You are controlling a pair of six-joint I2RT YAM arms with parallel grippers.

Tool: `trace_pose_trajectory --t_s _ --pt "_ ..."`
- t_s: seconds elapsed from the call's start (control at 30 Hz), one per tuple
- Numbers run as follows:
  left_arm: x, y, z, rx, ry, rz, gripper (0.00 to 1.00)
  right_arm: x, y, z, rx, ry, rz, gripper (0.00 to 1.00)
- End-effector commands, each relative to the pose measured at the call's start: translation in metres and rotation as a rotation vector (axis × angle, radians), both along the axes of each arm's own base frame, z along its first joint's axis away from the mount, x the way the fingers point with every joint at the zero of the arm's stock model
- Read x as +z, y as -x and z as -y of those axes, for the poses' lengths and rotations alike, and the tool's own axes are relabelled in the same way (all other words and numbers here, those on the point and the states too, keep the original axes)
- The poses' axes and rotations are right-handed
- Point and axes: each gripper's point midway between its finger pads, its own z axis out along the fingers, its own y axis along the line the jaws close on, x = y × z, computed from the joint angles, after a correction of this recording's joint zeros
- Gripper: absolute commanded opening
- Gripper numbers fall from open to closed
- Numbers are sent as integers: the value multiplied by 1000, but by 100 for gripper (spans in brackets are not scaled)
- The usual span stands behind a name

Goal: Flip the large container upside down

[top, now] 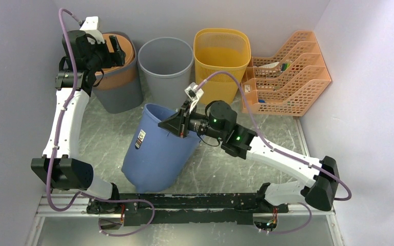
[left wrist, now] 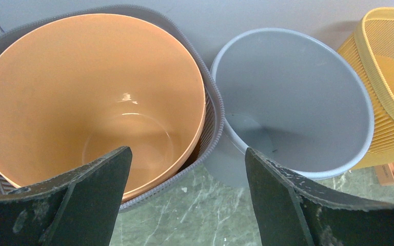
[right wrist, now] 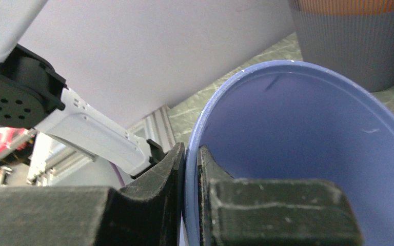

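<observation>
The right gripper will release the large blue container, now tilted in the table's middle, on the table point(top: 203, 134) just in front of the yellow mesh basket.
The large blue container point(top: 156, 148) stands in the middle of the table, tilted, its mouth facing up and to the right. My right gripper point(top: 180, 125) is shut on its rim, one finger outside and one inside. In the right wrist view the blue rim point(right wrist: 191, 169) runs between the closed fingers of the right gripper point(right wrist: 190, 164), and the container's blue inside point(right wrist: 308, 154) fills the right half. My left gripper point(top: 114, 48) is open and empty, held above the orange bin at the back left. In the left wrist view the left gripper point(left wrist: 189, 174) frames the orange bin in its grey ribbed bin and the grey bin beside it.
Along the back wall stand an orange bin nested in a grey ribbed bin point(top: 118, 77), a grey bin point(top: 165, 61), a yellow mesh basket point(top: 221, 56) and an orange tiered file tray point(top: 286, 74). Walls close in left and right. The arm bases and rail point(top: 184, 202) line the near edge.
</observation>
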Motion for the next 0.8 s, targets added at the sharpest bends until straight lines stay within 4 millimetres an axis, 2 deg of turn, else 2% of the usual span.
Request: trace_pose_trajectory --t_s 0.0,0.27,0.47,0.77 --pt "6 7 0 -14 -6 7 93 30 -14 7 -103 -234 -25 0" --pt "-5 6 -3 0 -22 -16 92 -57 -47 42 -316 -156 -147 0" --pt "-7 6 -3 2 -34 -19 92 -129 -80 101 -469 -133 -287 0" --pt "-2 9 -8 22 -66 -13 92 -199 -105 171 -556 -144 -462 0"
